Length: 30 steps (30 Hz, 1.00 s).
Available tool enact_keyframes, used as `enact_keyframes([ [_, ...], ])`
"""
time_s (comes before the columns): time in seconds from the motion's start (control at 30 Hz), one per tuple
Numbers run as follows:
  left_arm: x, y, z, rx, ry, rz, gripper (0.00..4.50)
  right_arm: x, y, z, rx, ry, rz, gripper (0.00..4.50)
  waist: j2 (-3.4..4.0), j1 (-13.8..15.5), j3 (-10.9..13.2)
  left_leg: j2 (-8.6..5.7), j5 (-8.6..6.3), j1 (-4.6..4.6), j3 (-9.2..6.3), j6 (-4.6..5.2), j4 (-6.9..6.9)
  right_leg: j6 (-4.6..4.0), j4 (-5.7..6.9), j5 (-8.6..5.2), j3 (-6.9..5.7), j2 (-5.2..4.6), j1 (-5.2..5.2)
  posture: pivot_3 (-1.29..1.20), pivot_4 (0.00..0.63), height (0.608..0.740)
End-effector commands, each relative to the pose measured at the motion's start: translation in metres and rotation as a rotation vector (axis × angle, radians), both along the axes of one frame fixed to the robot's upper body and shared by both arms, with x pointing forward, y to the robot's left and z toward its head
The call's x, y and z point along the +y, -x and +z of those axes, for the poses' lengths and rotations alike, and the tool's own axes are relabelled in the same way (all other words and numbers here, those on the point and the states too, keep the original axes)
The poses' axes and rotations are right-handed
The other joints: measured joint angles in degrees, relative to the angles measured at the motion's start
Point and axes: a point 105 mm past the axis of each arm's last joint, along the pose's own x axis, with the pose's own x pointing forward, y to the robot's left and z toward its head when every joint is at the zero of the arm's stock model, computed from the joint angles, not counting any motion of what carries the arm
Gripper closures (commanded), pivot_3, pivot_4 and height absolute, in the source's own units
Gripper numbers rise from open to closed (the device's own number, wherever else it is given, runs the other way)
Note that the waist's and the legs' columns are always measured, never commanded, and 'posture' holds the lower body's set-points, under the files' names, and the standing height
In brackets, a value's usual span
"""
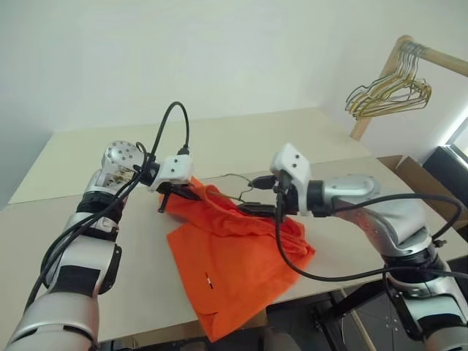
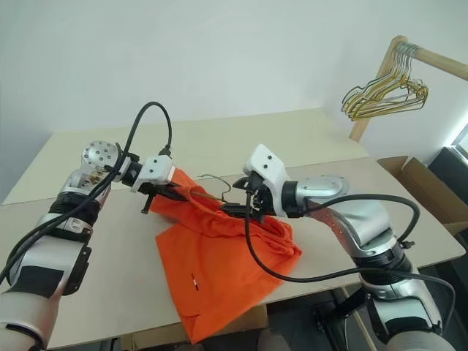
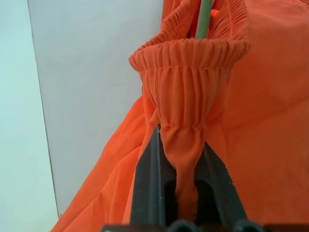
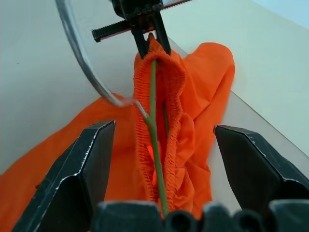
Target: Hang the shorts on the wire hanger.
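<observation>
The shorts are pinched shut by my left gripper just past the waistband, near the hanger's end, so next I open that gripper and take the fabric farther back (image 1: 175, 208).
The bright orange shorts (image 1: 234, 256) lie spread on the table, with one end of the waistband lifted. My left gripper (image 3: 179, 140) is shut on that bunched elastic waistband (image 3: 188, 82) and holds it a little above the table. The thin wire hanger (image 4: 153, 96) runs inside the waistband opening, and its curved hook (image 1: 235, 178) sticks out behind the fabric. My right gripper (image 4: 164, 126) is open at the other end of the raised waistband. Its fingers (image 4: 82, 174) stand wide on either side of the wire and the fabric and grip neither.
The shorts rest on a beige table (image 1: 88, 241), and their lower part hangs over its front edge. A second table top (image 1: 256, 131) lies behind. At the far right a wooden rack (image 1: 439, 62) carries a bunch of wire hangers (image 1: 387, 91). A cardboard box (image 1: 420, 175) stands below it.
</observation>
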Motion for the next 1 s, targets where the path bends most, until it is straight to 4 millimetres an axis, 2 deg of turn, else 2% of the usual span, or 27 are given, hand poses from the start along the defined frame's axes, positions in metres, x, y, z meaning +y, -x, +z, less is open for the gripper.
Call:
enact_keyframes([
  [0.03, -0.002, -0.003, 0.017, -0.062, -0.01, -0.023, 4.5, 0.011, -0.001, 0.009, -0.026, -0.003, 0.021, 0.71, 0.0, -0.4, 0.0, 0.02, 0.0, 0.02, -0.02, 0.0, 0.0, 0.0, 0.01, 0.0, 0.0, 0.02, 0.01, -0.14, 0.0, 0.74],
  [0.1, -0.002, -0.003, 0.017, -0.061, -0.012, -0.024, 4.5, 0.014, -0.005, 0.003, -0.01, 0.011, 0.014, 0.71, 0.0, -1.0, 0.0, 0.03, 0.0, 0.02, -0.03, 0.0, 0.0, 0.0, 0.04, 0.0, 0.0, 0.03, 0.0, -0.14, 0.0, 0.74],
  [0.2, -0.001, -0.003, 0.018, -0.059, -0.013, -0.026, 4.5, 0.017, -0.007, -0.004, 0.002, 0.04, 0.025, 1.28, 0.01, -1.5, 0.0, 0.01, 0.0, 0.02, -0.07, 0.0, 0.0, 0.0, 0.11, 0.0, -0.02, 0.02, 0.01, -0.13, 0.0, 0.74],
  [0.23, -0.001, -0.003, 0.018, -0.058, -0.013, -0.026, 4.5, 0.017, -0.007, -0.006, 0.01, 0.045, 0.03, 1.63, 0.01, -1.7, 0.0, 0.0, 0.0, 0.01, -0.07, 0.0, 0.0, 0.0, 0.41, 0.0, -0.02, 0.0, -0.01, -0.13, 0.0, 0.74],
  [0.5, -0.001, -0.002, 0.018, -0.053, -0.006, -0.028, 4.5, 0.013, -0.013, -0.018, 0.017, 0.115, 0.008, 4.44, 0.01, -1.9, 0.0, -0.01, 0.0, 0.01, -0.1, 0.0, 0.0, 0.0, 0.47, 0.0, -0.02, 0.0, -0.05, -0.13, 0.0, 0.74],
  [0.67, -0.002, -0.002, 0.018, -0.052, 0.004, -0.026, 4.5, 0.009, -0.017, -0.019, 0.013, 0.139, 0.002, 4.48, 0.01, -2.0, 0.0, -0.01, 0.0, 0.01, -0.11, 0.0, 0.0, 0.0, 0.47, 0.0, -0.02, 0.0, -0.05, -0.13, 0.0, 0.74],
  [1.0, -0.004, -0.002, 0.02, -0.06, 0.036, -0.023, 4.5, -0.003, -0.021, -0.005, -0.012, 0.229, 0.076, 4.48, 0.01, -2.0, 0.0, -0.02, 0.0, 0.01, -0.12, 0.0, 0.0, 0.0, 0.46, 0.0, -0.04, -0.01, -0.06, -0.12, 0.0, 0.74],
])
